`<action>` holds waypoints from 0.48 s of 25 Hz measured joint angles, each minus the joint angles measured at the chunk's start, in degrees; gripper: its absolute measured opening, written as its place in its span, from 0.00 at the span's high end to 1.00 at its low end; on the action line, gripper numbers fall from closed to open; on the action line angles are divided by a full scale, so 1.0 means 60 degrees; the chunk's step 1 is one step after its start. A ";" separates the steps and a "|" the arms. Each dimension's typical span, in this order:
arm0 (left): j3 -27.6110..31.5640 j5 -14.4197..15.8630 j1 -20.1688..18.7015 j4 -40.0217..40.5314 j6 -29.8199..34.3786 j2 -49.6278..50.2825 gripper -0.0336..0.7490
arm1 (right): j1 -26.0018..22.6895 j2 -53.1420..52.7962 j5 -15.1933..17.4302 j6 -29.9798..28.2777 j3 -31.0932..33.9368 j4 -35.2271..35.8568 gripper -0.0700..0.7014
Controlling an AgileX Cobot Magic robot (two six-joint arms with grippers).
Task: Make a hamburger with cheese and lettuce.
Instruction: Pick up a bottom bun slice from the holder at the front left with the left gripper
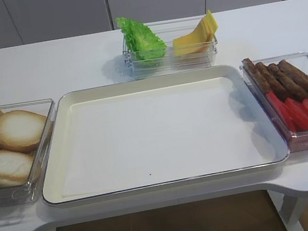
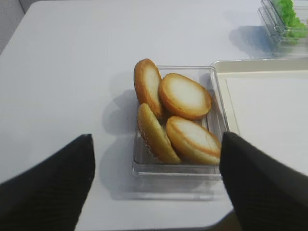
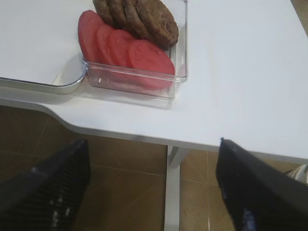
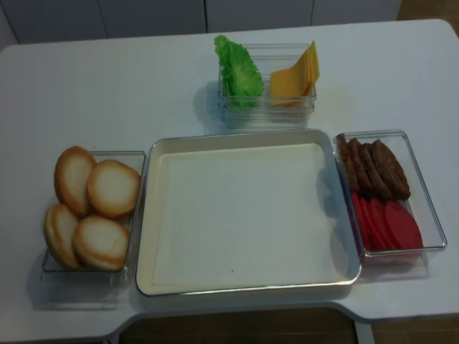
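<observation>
The left gripper needs to close on the back bun half's far edge (image 4: 73, 153) (image 2: 144, 65), on the side of the clear box away from the cream tray.
Several hamburger bun halves (image 1: 15, 130) (image 4: 112, 188) (image 2: 185, 95) lie in a clear box at the left of the table. Green lettuce (image 1: 142, 39) (image 4: 240, 68) (image 2: 288, 12) and yellow cheese slices (image 1: 197, 36) (image 4: 294, 77) stand side by side in a clear box at the back. My left gripper (image 2: 156, 136) hovers open just short of the near end of the bun box, holding nothing. My right gripper (image 3: 153, 141) is open and empty, off the table's front edge near the right-hand box. Neither gripper shows in the exterior views.
A large cream tray (image 1: 138, 86) (image 4: 244, 136) sits mid-table with nothing on it. To its right, a clear box holds brown patties (image 1: 287, 79) (image 3: 144, 17) and red tomato slices (image 1: 305, 111) (image 3: 130, 53). The table's front edge (image 3: 202, 142) runs just ahead of the right gripper.
</observation>
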 joint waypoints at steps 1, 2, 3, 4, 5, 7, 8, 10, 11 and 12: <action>-0.0077 -0.0281 0.0000 0.0000 -0.0114 0.0442 0.19 | 0.0000 0.0000 0.0000 0.0000 0.0000 0.0000 0.11; -0.0166 -0.0547 0.0000 0.0017 -0.0246 0.0821 0.19 | 0.0000 0.0000 0.0000 0.0000 0.0000 0.0000 0.11; -0.0282 -0.0747 0.0000 0.0017 -0.0336 0.1290 0.19 | 0.0000 0.0000 0.0000 0.0000 0.0000 0.0000 0.11; -0.0412 -0.0947 0.0000 0.0036 -0.0447 0.1768 0.20 | 0.0000 0.0000 0.0000 0.0000 0.0000 0.0000 0.11; -0.0573 -0.1107 0.0000 0.0036 -0.0518 0.2178 0.20 | 0.0000 0.0000 0.0000 0.0000 0.0000 0.0000 0.11; -0.0915 -0.1351 0.0000 0.0036 -0.0581 0.3173 0.20 | 0.0000 0.0000 0.0000 0.0000 0.0000 0.0000 0.11; -0.1142 -0.1415 0.0000 0.0036 -0.0598 0.3669 0.20 | 0.0000 0.0000 0.0000 0.0000 0.0000 0.0000 0.11; -0.1597 -0.1475 0.0000 0.0050 -0.0638 0.4580 0.20 | 0.0000 0.0000 0.0000 0.0000 0.0000 0.0000 0.11; -0.1862 -0.1502 0.0000 0.0050 -0.0659 0.5066 0.20 | 0.0000 0.0000 0.0000 0.0000 0.0000 0.0000 0.11; -0.2136 -0.1502 0.0000 0.0050 -0.0700 0.5461 0.20 | 0.0000 0.0000 0.0000 0.0000 0.0000 0.0000 0.11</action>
